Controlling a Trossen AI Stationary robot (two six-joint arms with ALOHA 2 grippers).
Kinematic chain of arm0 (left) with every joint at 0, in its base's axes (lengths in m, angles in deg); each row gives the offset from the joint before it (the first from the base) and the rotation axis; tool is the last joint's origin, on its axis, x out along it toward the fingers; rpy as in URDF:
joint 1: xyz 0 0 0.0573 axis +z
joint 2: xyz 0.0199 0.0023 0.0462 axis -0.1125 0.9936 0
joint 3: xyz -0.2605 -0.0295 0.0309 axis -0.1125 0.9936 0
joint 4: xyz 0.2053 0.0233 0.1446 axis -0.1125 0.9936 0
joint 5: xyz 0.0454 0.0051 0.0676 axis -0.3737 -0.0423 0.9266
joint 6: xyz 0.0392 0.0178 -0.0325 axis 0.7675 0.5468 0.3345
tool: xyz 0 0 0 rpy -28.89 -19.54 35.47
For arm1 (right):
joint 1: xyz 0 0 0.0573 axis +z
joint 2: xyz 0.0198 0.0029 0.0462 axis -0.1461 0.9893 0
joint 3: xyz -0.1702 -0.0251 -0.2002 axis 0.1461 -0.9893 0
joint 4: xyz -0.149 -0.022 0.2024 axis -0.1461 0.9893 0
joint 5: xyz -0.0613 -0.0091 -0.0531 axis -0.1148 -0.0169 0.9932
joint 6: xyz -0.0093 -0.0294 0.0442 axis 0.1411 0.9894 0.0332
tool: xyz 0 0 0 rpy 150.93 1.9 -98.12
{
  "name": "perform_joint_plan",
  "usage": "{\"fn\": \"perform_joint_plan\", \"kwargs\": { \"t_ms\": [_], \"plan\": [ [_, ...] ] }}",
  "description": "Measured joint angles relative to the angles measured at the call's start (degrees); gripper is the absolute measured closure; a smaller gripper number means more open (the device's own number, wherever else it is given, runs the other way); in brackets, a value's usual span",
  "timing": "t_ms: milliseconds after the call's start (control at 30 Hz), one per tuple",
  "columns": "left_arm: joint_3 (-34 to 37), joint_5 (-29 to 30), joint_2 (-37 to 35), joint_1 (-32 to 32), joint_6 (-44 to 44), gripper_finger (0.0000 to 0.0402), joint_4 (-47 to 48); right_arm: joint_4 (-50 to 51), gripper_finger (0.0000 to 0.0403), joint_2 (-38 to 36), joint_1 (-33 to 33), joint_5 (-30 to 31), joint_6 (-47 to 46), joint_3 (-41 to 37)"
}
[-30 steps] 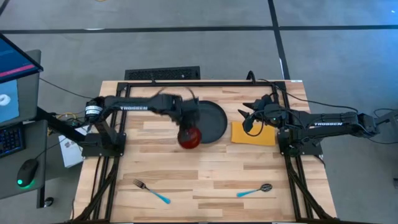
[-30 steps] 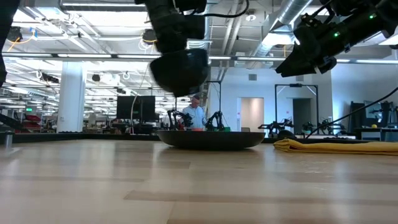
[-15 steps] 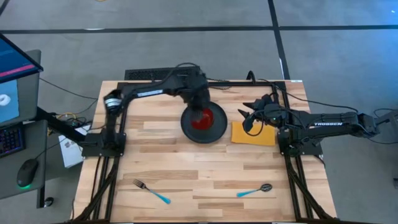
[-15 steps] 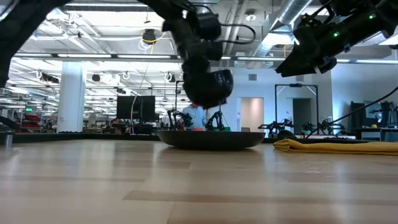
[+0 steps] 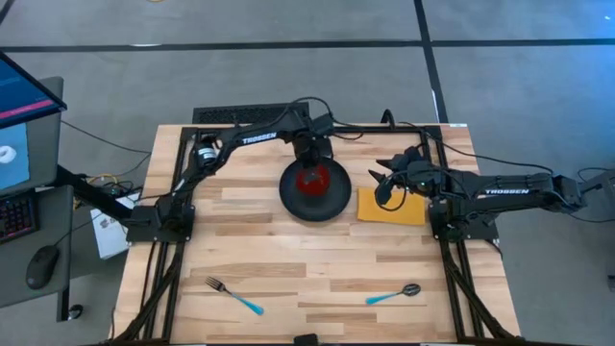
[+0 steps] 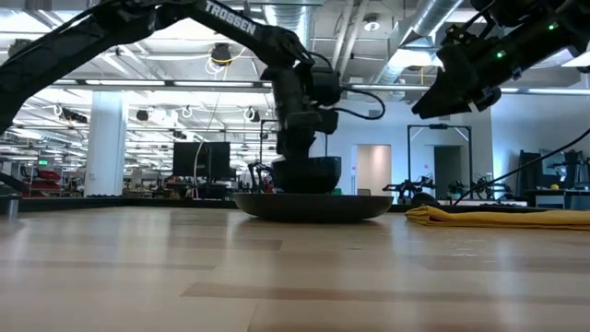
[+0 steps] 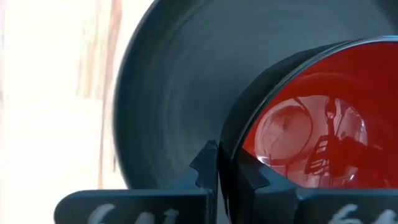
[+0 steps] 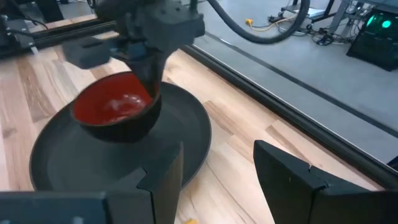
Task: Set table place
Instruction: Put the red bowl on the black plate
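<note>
I need to let go of the small bowl with my left gripper on the middle of the round black plate (image 5: 312, 182) (image 7: 351, 134).
The small bowl (image 5: 310, 183), red inside and dark outside, sits upright over the middle of the round black plate (image 5: 333, 200). My left gripper (image 5: 309, 159) is shut on the bowl's far rim. In the low view the bowl (image 6: 309, 173) has its base right at the plate (image 6: 313, 206); I cannot tell whether it rests. My right gripper (image 5: 384, 183) hovers open above the left end of the yellow napkin (image 5: 394, 208), which lies flat beside the plate's right. The blue-handled fork (image 5: 233, 295) and spoon (image 5: 394, 293) lie near the table's near edge. My left gripper holds the bowl by its rim (image 7: 227, 155) on the far side, one finger (image 7: 252, 177) inside the bowl and the other (image 7: 208, 168) outside. The fingers come from above, pointing down. The bowl stays upright, its base at the plate's surface.
The table (image 5: 240, 240) shows bare wood between the plate and the cutlery. The black frame and the arms' bases stand along its left, right and far edges. A keyboard, a mouse and a screen sit off the table's left side.
My left gripper has carried the bowl from high up over the plate's near-left rim toward the far edge, to the plate's middle, and lowered it down to the plate. The bowl stayed upright and the hold stayed shut. The right arm kept still.
</note>
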Motion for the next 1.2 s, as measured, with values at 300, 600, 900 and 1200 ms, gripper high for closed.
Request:
{"fn": "perform_joint_plan", "kwargs": {
  "t_ms": [300,600,900,1200],
  "plan": [
    [1.89,-1.77,-0.18,1.78,-1.39,0.0401,-2.36,0.17,0.0181,0.00,0.00,0.00,-0.02,0.01],
    [3.29,-2.62,-0.14,1.30,-1.57,0.0401,-2.86,0.41,0.0181,0.00,-0.11,0.00,-0.02,0.00],
    [3.26,-5.43,1.32,1.30,-2.86,0.0397,-1.80,0.58,0.0181,0.00,-0.09,-0.02,-0.02,0.00],
    [2.85,-6.49,3.18,1.30,-3.28,0.0394,-1.92,1.73,0.0181,0.02,0.00,-0.02,-0.07,0.00]
  ]
}}
